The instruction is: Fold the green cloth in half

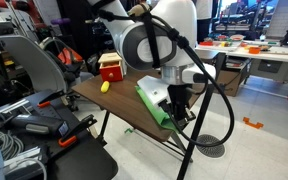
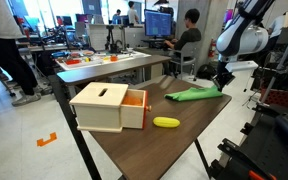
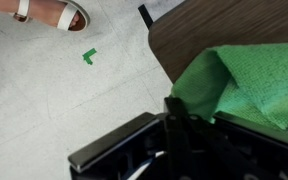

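Observation:
My gripper's fingers are at the green cloth's end, which droops bunched over the table's edge, so they should open, grip it again and lift it over the cloth's rest [image 3: 269,82].
The green cloth [image 1: 151,102] lies rumpled along the far edge of the brown table [image 1: 114,105]. It also shows in an exterior view [image 2: 192,95] and fills the right of the wrist view [image 3: 239,85]. My gripper [image 1: 174,102] [image 2: 221,85] [image 3: 174,104] is at the cloth's end by the table corner. Its fingers look pressed together with cloth bunched around the tips, and that edge is raised a little.
A red-and-tan box [image 2: 106,108] [image 1: 111,68] and a small yellow object [image 2: 166,122] [image 1: 106,87] sit on the table away from the cloth. The table corner [image 3: 149,18] drops off to the floor beside my gripper. Chairs, desks and a seated person [image 2: 189,30] surround the table.

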